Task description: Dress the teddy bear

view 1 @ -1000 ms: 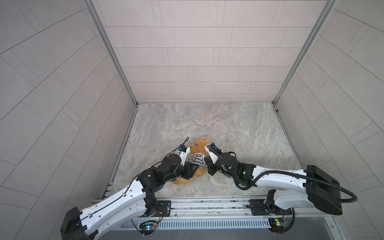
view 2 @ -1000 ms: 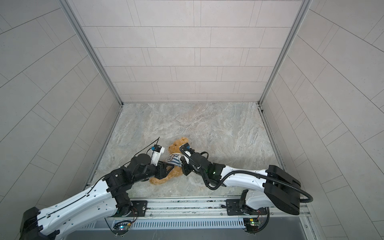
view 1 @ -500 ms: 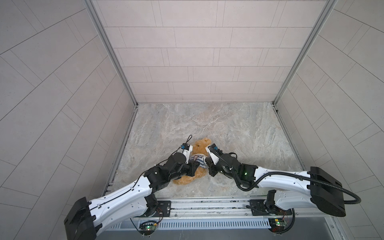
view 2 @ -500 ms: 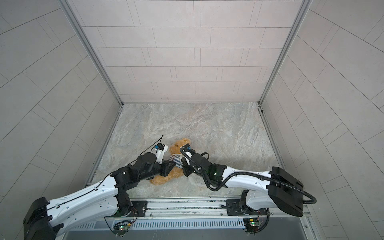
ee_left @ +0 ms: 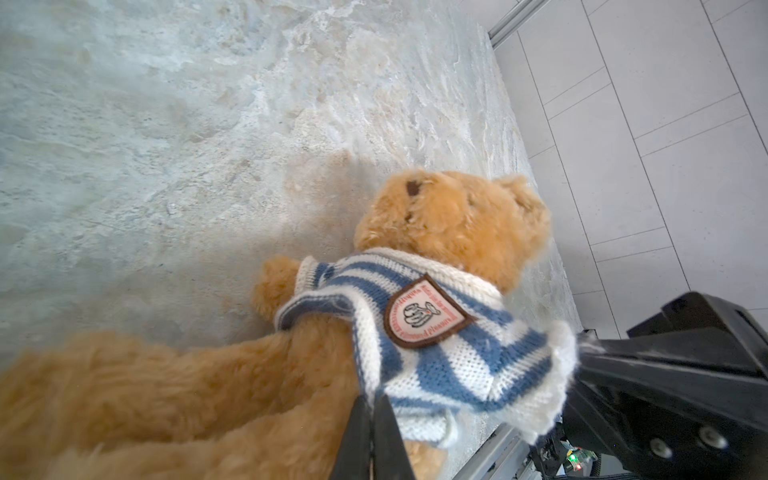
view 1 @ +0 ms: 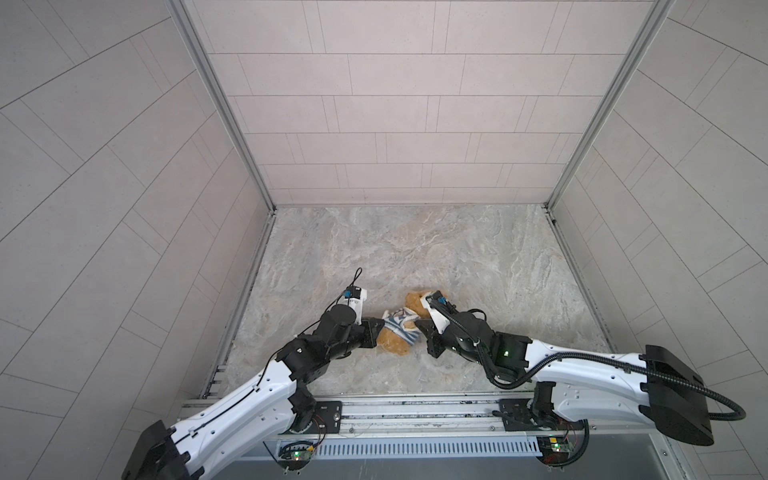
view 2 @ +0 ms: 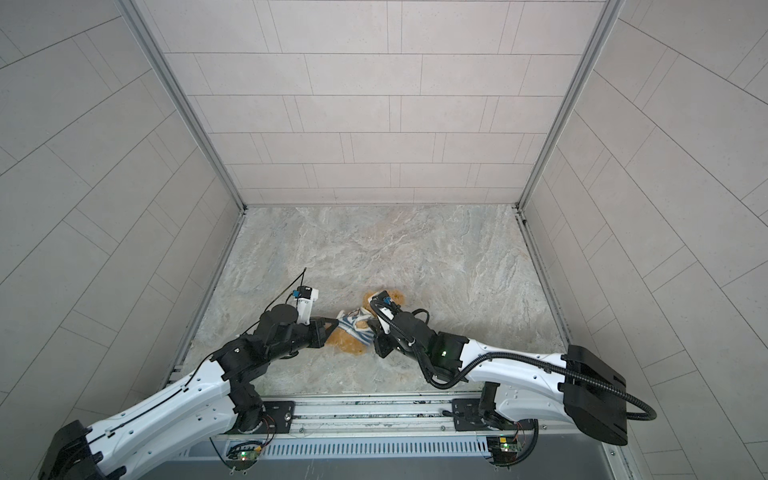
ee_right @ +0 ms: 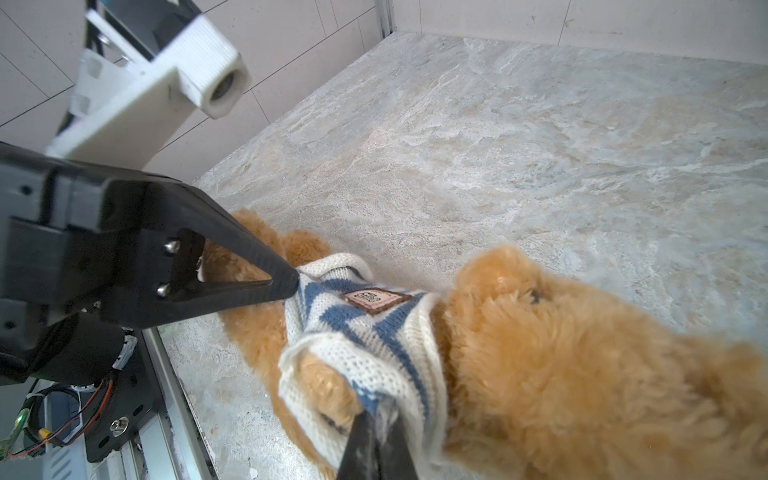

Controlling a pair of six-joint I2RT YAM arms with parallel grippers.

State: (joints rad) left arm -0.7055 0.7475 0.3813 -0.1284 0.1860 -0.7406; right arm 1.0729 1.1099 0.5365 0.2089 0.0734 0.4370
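Observation:
The paw just peeks out of the sleeve as my right gripper holds the edge of the sleeve, so next I grab the paw (ee_right: 328, 388) with my right gripper and pull it through.
The golden-brown teddy bear (view 1: 394, 344) lies on the stone floor between my two arms, head (ee_left: 453, 220) toward the back wall. A blue-and-white striped shirt (ee_left: 436, 357) with a badge sits over its chest and shoulders; one paw (ee_left: 276, 282) pokes out of a sleeve. My left gripper (ee_left: 372, 405) is shut on the shirt's lower edge at the bear's side, also seen in both top views (view 1: 381, 326) (view 2: 335, 326). My right gripper (ee_right: 378, 413) is shut on the shirt's edge on the opposite side (view 1: 420, 329). The shirt (ee_right: 365, 332) is stretched between the two grippers.
The marbled stone floor (view 1: 415, 249) is walled by pale tiled panels on three sides. A metal rail (view 1: 415, 409) carrying both arm bases runs along the front edge, close below the bear. The left wrist camera mount (ee_right: 166, 79) hangs above bare floor to the back left of the bear.
My left gripper has closed from partly open onto the shirt's lower edge. The right gripper has stayed shut on the shirt. The bear has shifted to the right.

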